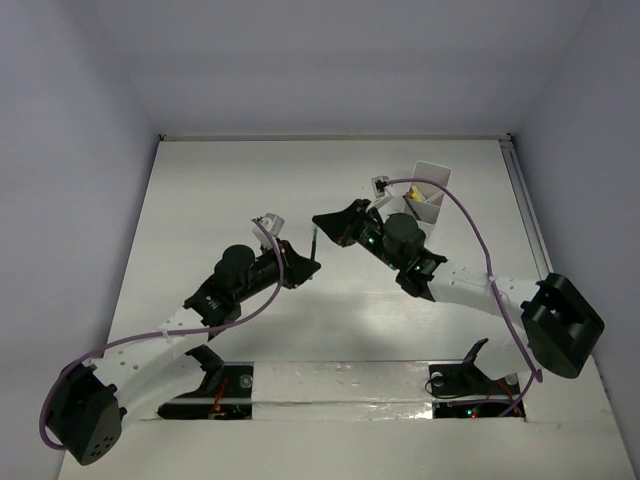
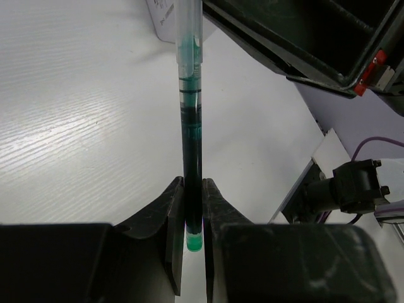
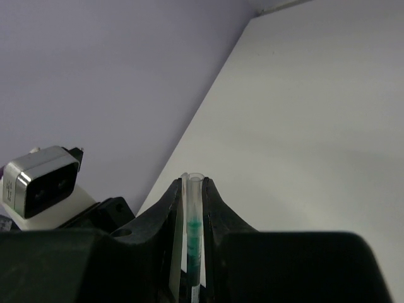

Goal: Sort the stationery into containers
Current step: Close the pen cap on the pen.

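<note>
The end of the clear cap is all my right gripper holds, so it should open, move down and grab the pen where the cap meets the pen's body point(image 2: 190, 65).
A thin pen with green ink and a clear cap point(image 1: 315, 246) hangs between my two grippers above the table's middle. My left gripper point(image 1: 306, 268) is shut on its dark barrel near the green end plug point(image 2: 195, 242); the barrel point(image 2: 191, 126) runs straight up away from the jaws. My right gripper point(image 1: 328, 221) is shut on the clear cap end point(image 3: 193, 221), whose tip pokes just past the fingertips point(image 3: 175, 196). The white divided box point(image 1: 428, 192) stands behind the right arm at the far right, with something yellow in it. A dark, pen-like item is also in the white box.
The right gripper's black body point(image 2: 303, 38) fills the upper right of the left wrist view. The left arm's wrist camera point(image 3: 41, 183) shows at the left of the right wrist view. Grey-lilac walls enclose the white table point(image 1: 220, 200).
</note>
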Action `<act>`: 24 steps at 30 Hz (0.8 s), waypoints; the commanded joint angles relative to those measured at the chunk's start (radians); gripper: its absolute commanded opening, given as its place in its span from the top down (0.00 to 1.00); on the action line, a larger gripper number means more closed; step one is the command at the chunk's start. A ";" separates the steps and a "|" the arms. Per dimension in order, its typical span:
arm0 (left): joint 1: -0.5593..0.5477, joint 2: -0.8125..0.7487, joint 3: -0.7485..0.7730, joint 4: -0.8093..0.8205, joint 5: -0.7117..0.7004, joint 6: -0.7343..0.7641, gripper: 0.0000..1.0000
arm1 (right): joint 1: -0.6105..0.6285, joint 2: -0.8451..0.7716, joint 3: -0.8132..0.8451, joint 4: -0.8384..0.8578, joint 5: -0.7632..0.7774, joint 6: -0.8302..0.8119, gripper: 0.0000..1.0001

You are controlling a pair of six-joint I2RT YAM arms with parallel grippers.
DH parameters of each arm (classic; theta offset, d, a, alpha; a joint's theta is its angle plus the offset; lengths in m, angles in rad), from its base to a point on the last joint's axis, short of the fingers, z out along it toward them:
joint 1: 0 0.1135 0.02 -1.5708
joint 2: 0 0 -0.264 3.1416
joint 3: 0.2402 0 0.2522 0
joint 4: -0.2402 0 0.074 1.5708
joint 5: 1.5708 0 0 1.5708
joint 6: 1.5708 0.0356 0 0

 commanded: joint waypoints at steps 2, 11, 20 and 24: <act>0.033 -0.005 0.097 0.316 -0.094 -0.010 1.00 | 0.069 0.061 -0.055 -0.101 -0.176 0.065 1.00; 0.033 -0.008 0.078 0.298 -0.088 -0.003 1.00 | 0.069 0.024 -0.021 -0.173 -0.150 0.018 1.00; 0.033 -0.031 0.053 0.279 -0.069 -0.006 1.00 | 0.069 0.009 0.014 -0.221 -0.129 -0.030 1.00; 0.033 -0.028 0.044 0.282 -0.043 -0.009 1.00 | 0.069 0.003 0.025 -0.235 -0.109 -0.044 0.88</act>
